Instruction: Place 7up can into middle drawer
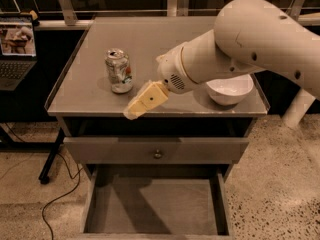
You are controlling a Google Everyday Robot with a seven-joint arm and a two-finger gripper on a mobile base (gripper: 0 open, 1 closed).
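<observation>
Next, my gripper closes around the middle of the upright 7up can (120, 69), between its top and its base on the grey cabinet top.
The 7up can (119, 70), whitish-silver with green and red marks, stands upright on the left part of the grey cabinet top (85, 94). My gripper (135, 109) hangs just right of and in front of the can, near the top's front edge, a little apart from it and holding nothing. The middle drawer (157, 206) is pulled out below, its flat grey floor bare. My large white arm (240, 44) reaches in from the upper right.
A white bowl (231, 89) sits on the right of the top, partly under my arm. A shut drawer front with a small round knob (158, 154) lies above the open drawer. A laptop (15, 49) stands at the far left. Cables (55, 194) lie on the floor.
</observation>
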